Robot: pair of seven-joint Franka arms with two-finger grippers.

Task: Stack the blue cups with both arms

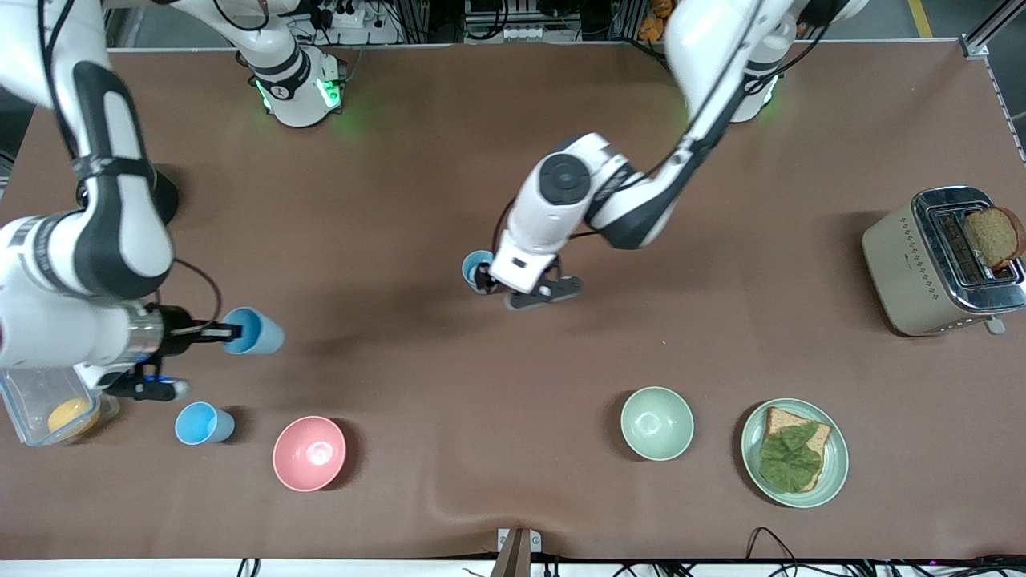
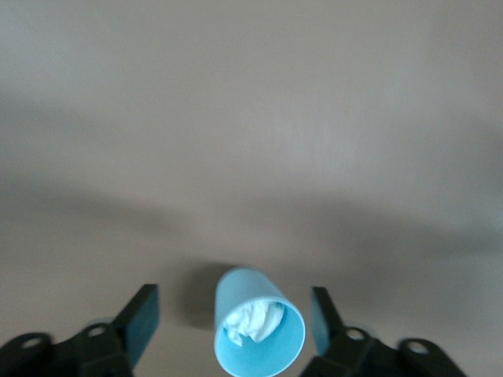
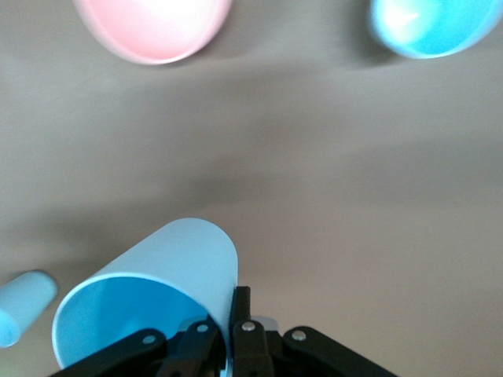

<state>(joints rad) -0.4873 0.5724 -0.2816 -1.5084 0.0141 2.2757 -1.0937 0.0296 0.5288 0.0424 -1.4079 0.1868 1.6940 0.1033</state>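
Next, my right gripper releases the light-blue cup inside the blue cup at my left gripper's fingers (image 1: 482, 264) (image 3: 19, 316).
My right gripper (image 1: 227, 329) is shut on the rim of a light-blue cup (image 1: 256, 331) and holds it upright above the table at the right arm's end; the right wrist view shows the fingers (image 3: 240, 302) clamping the cup's wall (image 3: 177, 255). A second blue cup (image 1: 204, 423) stands upright, nearer the front camera, beside the pink bowl (image 1: 309, 453). My left gripper (image 1: 483, 280) is well above mid-table, open, its fingers (image 2: 144, 310) over a third blue cup (image 2: 245, 287) without touching it. Something white and crumpled (image 2: 255, 320) lies in that cup.
A pale green bowl (image 1: 657, 423) and a green plate (image 1: 750, 437) with bread and lettuce lie near the front edge. A toaster (image 1: 906, 256) holding a bread slice stands at the left arm's end. A clear container (image 1: 24, 401) sits under the right arm.
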